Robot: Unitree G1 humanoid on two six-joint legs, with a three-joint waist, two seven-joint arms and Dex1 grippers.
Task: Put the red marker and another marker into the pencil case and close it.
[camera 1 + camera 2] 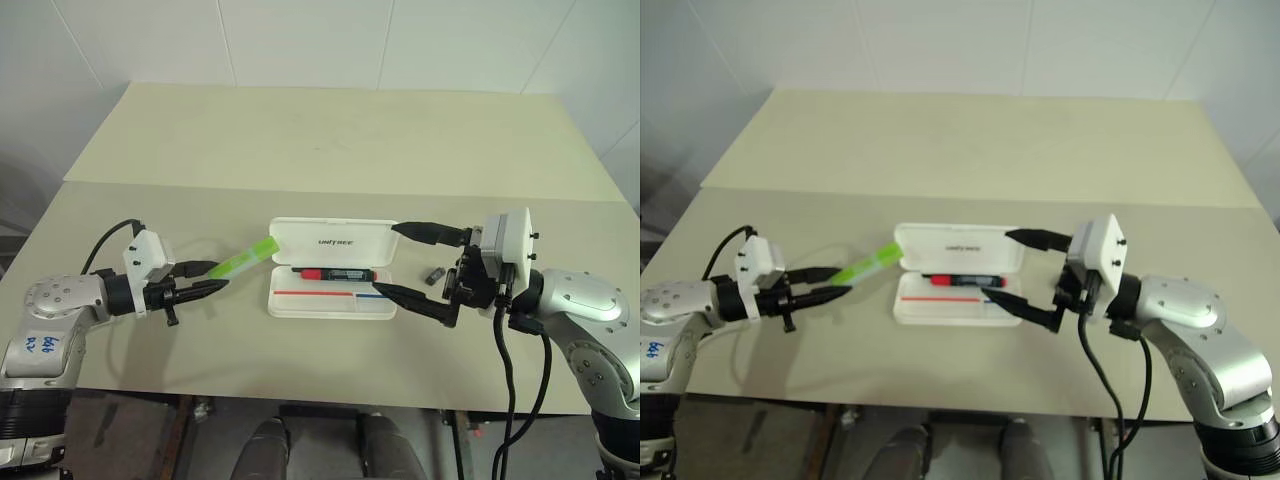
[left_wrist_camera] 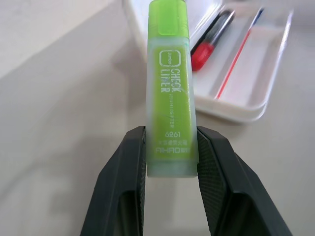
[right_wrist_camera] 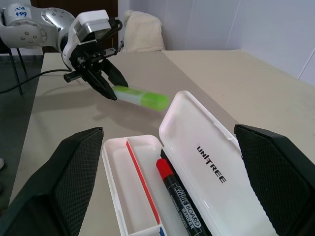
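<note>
My left gripper has the light green highlighter. It will let go of it in the pencil case's near section [image 1: 313, 303] [image 2: 252, 67], next to the red strip.
The white pencil case [image 1: 300, 238] lies open mid-table, its lid folded back away from me. The red marker [image 1: 335, 273] rests inside along the hinge side, its red cap [image 2: 203, 55] pointing left. Another marker, the light green highlighter [image 1: 248, 259], is clamped by its end in my left gripper [image 1: 205, 278]. It is lifted off the table, and its far tip reaches the lid's left corner. In the left wrist view both black fingers [image 2: 125, 177] press its sides. My right gripper [image 1: 387, 260] stands wide open at the case's right end, holding nothing.
A small dark object [image 1: 434, 274] lies on the table just right of the case, under my right gripper. A seam runs across the table [image 1: 330, 140] behind the case. The wall rises past the far edge.
</note>
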